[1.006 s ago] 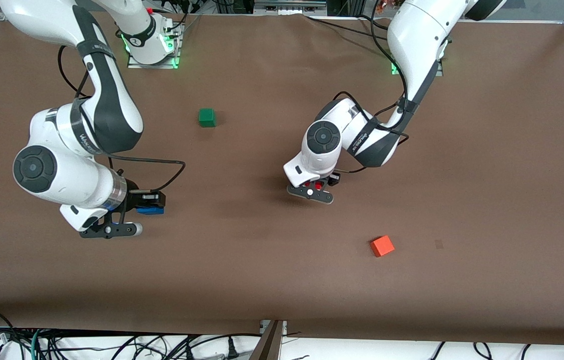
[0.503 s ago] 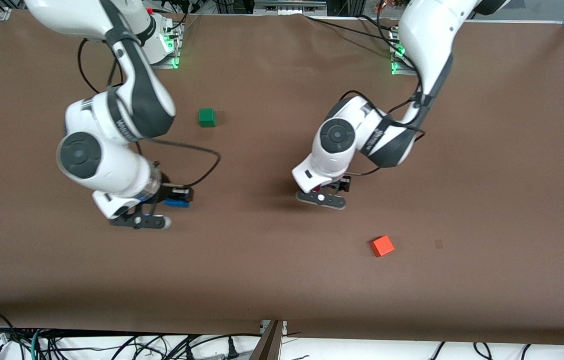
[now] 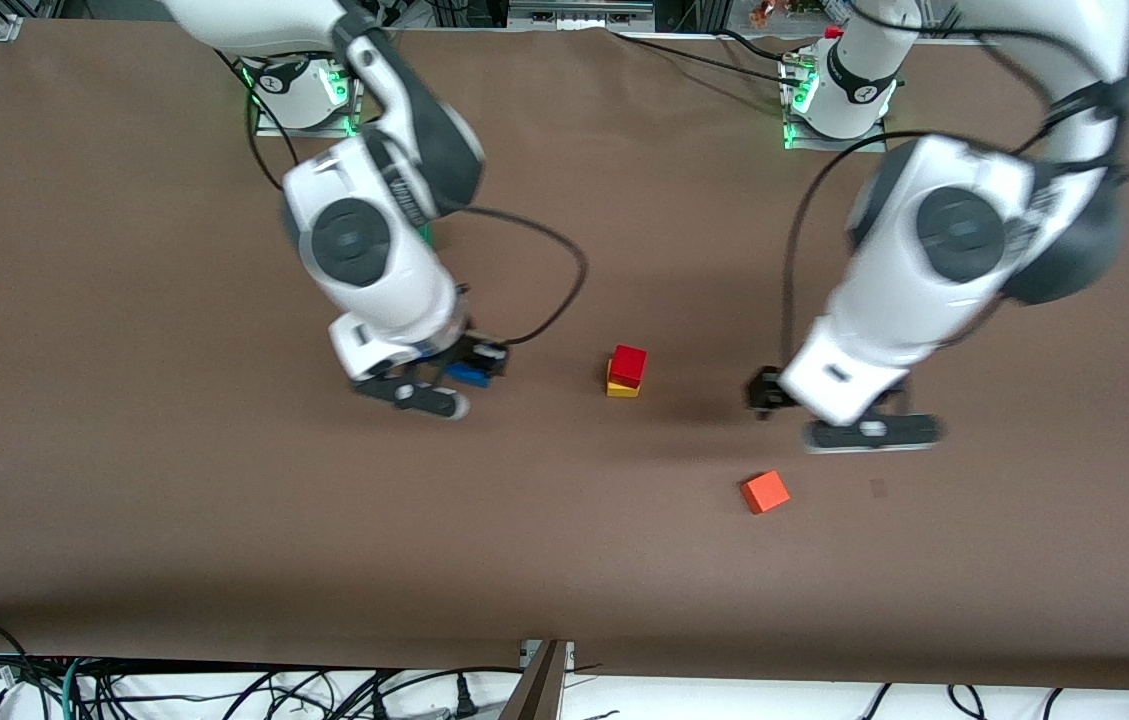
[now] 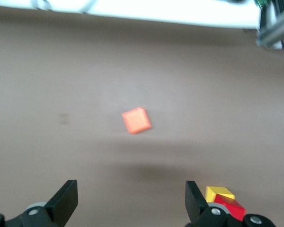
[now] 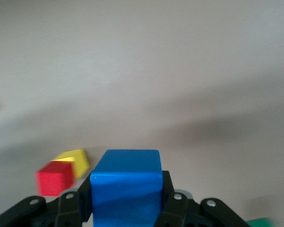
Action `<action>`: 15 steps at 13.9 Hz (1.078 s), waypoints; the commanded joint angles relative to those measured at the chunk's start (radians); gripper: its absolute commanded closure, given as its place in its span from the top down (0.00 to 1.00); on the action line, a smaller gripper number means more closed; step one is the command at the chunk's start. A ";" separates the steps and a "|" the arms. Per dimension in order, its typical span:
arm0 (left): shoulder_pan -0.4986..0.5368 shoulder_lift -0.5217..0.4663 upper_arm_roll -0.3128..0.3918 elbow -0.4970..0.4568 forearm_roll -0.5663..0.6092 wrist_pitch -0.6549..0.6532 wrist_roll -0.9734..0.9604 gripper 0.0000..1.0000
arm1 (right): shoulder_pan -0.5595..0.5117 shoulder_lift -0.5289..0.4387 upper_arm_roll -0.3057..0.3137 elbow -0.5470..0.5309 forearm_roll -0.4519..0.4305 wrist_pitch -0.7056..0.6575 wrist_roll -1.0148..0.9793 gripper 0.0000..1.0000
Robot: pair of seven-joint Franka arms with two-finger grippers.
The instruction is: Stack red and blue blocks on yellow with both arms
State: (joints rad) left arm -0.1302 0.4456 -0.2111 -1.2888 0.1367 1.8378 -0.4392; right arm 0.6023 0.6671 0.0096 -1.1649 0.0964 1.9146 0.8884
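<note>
I should use my right gripper to set the blue block, now held above the table beside the stack, down gently on top of the red block (image 3: 629,354) (image 5: 54,182).
The red block (image 3: 628,363) sits on the yellow block (image 3: 622,389) in the middle of the table, and nothing touches them. My left gripper (image 3: 770,391) is off to the side of the stack toward the left arm's end, open and empty (image 4: 131,195); the stack shows beside one finger (image 4: 195,202) as red (image 4: 231,208) over yellow (image 4: 219,192). My right gripper (image 3: 464,372) is shut on the blue block (image 3: 470,375) (image 5: 127,187), above the table beside the stack toward the right arm's end. Its wrist view shows red (image 5: 54,178) and yellow (image 5: 75,161) ahead.
A lighter orange cube (image 3: 765,492) (image 4: 137,120) lies nearer to the front camera than the stack, close to the left gripper. A corner of a green cube (image 5: 261,222) shows in the right wrist view. The brown table (image 3: 564,560) is bare elsewhere.
The left gripper opened, let go of the red block on the yellow one, and pulled away toward its own end. The right arm carried the blue block toward the stack.
</note>
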 commanded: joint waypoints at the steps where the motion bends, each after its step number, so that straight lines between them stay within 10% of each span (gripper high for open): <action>1: 0.096 -0.079 -0.020 -0.010 0.012 -0.087 0.126 1.00 | 0.077 0.078 -0.016 0.067 0.000 0.102 0.110 0.26; 15: 0.294 -0.157 -0.016 -0.029 -0.048 -0.275 0.350 1.00 | 0.255 0.275 -0.040 0.183 -0.104 0.279 0.353 0.29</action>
State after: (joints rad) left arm 0.1515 0.3308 -0.2151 -1.2911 0.1076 1.5864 -0.1102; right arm 0.8400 0.9181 -0.0146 -1.0199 0.0104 2.1947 1.2088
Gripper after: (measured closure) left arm 0.000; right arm 0.445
